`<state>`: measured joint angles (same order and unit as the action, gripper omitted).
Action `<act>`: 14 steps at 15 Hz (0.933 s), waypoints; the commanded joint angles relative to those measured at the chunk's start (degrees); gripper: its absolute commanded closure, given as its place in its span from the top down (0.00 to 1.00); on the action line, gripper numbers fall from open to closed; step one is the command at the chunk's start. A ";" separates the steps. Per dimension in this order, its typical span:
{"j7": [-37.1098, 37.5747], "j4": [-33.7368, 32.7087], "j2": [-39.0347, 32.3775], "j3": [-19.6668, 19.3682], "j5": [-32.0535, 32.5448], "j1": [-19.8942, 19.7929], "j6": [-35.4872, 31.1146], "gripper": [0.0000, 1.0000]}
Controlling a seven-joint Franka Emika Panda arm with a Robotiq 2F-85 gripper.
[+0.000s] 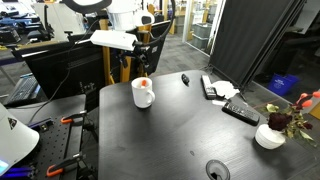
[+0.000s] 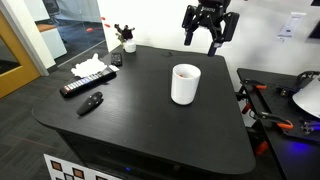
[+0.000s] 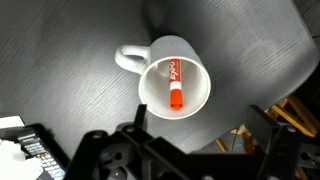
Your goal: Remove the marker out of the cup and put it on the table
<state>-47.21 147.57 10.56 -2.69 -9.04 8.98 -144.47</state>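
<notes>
The marker peeks above the white cup's rim, and my gripper will close on the red end [image 1: 145, 83] [image 3: 176, 100] of it.
The white cup [image 3: 152, 92] stands upright on the black table [image 3: 60, 40], handle [image 3: 128, 58] to one side. The red-orange marker [image 3: 176, 88] with a white section lies inside it, leaning on the inner wall. The cup also shows in both exterior views [image 1: 143, 96] [image 2: 185, 86], and the marker's red tip peeks above the rim in an exterior view [image 1: 144, 84]. My gripper [image 3: 203, 125] is open and empty. It hangs well above the table, behind and above the cup in an exterior view [image 2: 208, 40], clear of it.
A black remote [image 2: 82, 84] [image 1: 240, 111], white tissue [image 2: 88, 67] and a small black object [image 2: 91, 102] lie on the table. A white bowl with dark red flowers [image 1: 270, 135] stands near an edge. A round grommet [image 1: 218, 171] is set in the top. Clamps and gear flank the table.
</notes>
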 commanded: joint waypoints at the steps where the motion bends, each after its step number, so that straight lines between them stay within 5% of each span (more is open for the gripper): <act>1: -0.89 0.13 -0.36 0.55 -0.34 -0.37 -1.78 1.00; 3: -1.19 0.25 -0.40 0.61 0.02 -0.38 -2.51 1.00; 6: -1.74 -0.09 -1.25 0.78 -0.05 -0.10 -3.05 0.68; 8: -2.17 -0.28 -2.22 1.11 -0.27 0.07 -3.18 0.57; 10: -2.67 -0.17 -3.03 1.53 -0.36 0.03 -3.45 0.51; 14: -2.08 -0.14 -5.34 2.53 0.26 -0.42 -5.98 0.53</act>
<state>-48.31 147.57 7.16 -1.00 -8.92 9.02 -147.39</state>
